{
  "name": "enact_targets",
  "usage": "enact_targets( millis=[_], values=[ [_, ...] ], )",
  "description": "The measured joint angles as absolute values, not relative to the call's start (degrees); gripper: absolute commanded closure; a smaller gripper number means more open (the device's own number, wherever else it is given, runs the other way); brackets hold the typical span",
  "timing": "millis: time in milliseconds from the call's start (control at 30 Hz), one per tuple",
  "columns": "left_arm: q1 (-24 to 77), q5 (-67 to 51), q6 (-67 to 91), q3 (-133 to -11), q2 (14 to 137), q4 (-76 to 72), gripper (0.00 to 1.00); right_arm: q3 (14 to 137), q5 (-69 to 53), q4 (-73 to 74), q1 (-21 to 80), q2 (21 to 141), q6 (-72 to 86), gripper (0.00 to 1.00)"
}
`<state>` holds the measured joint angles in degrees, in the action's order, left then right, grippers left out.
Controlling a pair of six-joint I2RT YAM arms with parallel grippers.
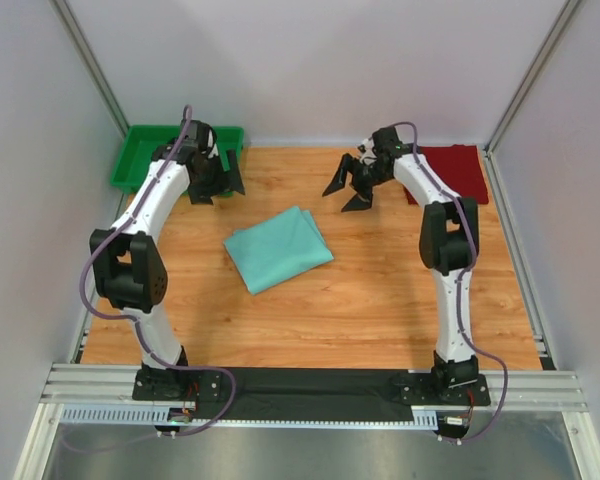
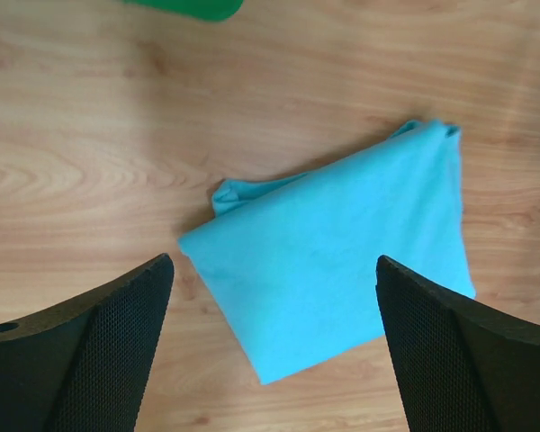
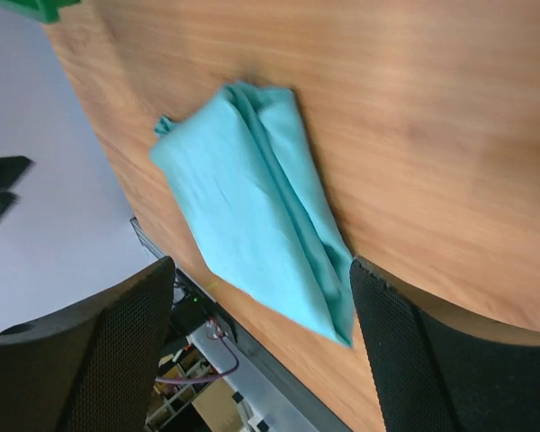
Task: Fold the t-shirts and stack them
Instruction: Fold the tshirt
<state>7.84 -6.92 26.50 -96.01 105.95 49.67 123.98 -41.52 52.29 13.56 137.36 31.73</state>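
Next, I should bring my left gripper over to the mint green t-shirt and close it on its far folded corner (image 1: 229, 241) (image 2: 194, 238), the one nearest my left arm.
The mint green t-shirt (image 1: 277, 249) lies folded into a small rectangle in the middle of the table; it also shows in the left wrist view (image 2: 337, 259) and the right wrist view (image 3: 252, 211). The dark red t-shirt (image 1: 458, 168) lies flat at the far right corner, partly hidden by the right arm. My left gripper (image 1: 218, 183) is open and empty, raised at the far left by the tray. My right gripper (image 1: 348, 188) is open and empty, raised behind the green shirt.
A rigid bright green tray (image 1: 140, 160) stands at the far left corner, behind the left arm. Grey walls and metal posts close in the table on three sides. The arm bases sit on a rail at the near edge.
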Motion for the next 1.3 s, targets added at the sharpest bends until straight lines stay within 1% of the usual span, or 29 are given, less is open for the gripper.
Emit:
enact_targets(
  millis=[100,200,333,433,567,633,700,733,767,800,833,867,933,1000,1033,1067,1133,1167,1200,1300],
  values=[
    [9.5,-6.1,24.8,-96.9,102.4,48.1,0.00,112.5,-40.8,50.7,12.1,129.8,30.0,0.20],
    [11.0,-7.2,24.3,-89.7,94.3,44.8,0.00,108.5,-40.8,49.7,13.1,126.1,27.2,0.20],
    [11.5,-9.5,23.9,-75.4,84.1,43.0,0.00,104.9,-41.0,47.9,16.0,124.8,24.1,0.24],
    [11.6,-10.7,23.8,-66.8,79.7,43.2,0.00,102.3,-40.5,47.9,17.5,124.8,21.5,0.30],
    [10.7,-10.0,24.6,-60.4,74.3,45.7,0.00,97.1,-40.1,46.6,18.0,124.6,18.8,0.32],
    [9.1,-9.0,25.5,-59.3,70.8,47.4,0.00,93.5,-39.7,46.0,18.4,124.4,18.1,0.35],
    [7.9,-7.7,25.9,-59.2,68.1,48.7,0.07,91.1,-39.3,45.5,19.2,124.4,17.9,0.46],
    [7.4,-6.9,26.2,-59.2,67.0,49.0,0.10,90.2,-39.3,45.2,19.9,124.4,17.9,0.55],
    [7.3,-6.4,26.4,-59.2,66.2,49.4,0.18,89.4,-39.1,44.7,20.8,124.4,17.9,0.72],
    [7.3,-6.0,26.7,-59.2,65.7,49.8,0.21,88.5,-38.8,44.0,21.9,124.3,17.9,0.75],
    [7.2,-5.4,26.7,-59.2,65.6,50.3,0.21,87.5,-38.5,43.4,22.8,123.9,18.5,0.77],
    [7.2,-5.2,26.6,-59.2,65.6,50.6,0.20,85.8,-38.1,42.7,23.7,123.1,19.2,0.82],
    [6.7,-4.8,26.3,-59.2,65.8,51.1,0.16,80.5,-37.3,41.0,25.5,120.1,20.3,0.86],
    [5.8,-5.1,25.7,-59.3,65.9,51.2,0.13,74.5,-36.2,40.4,26.7,115.8,21.5,0.87],
    [5.5,-5.5,25.4,-59.3,65.9,51.1,0.08,71.1,-35.7,39.9,27.1,112.9,21.9,0.79],
    [5.4,-6.2,24.9,-59.3,66.1,50.7,0.06,67.9,-35.2,39.9,27.3,110.0,22.3,0.66],
    [5.1,-8.6,24.0,-59.3,66.5,49.4,0.04,62.8,-34.1,40.9,27.2,104.3,22.7,0.40],
    [5.1,-10.1,23.6,-59.3,67.1,48.6,0.05,60.9,-33.1,41.6,27.0,101.4,22.6,0.21],
    [5.1,-11.9,23.1,-59.3,68.0,47.4,0.06,59.8,-32.1,42.3,26.7,99.0,22.6,0.17],
    [5.4,-16.8,22.4,-59.3,71.9,43.2,0.12,60.2,-29.5,43.5,24.7,95.0,20.4,0.17]
  ],
)
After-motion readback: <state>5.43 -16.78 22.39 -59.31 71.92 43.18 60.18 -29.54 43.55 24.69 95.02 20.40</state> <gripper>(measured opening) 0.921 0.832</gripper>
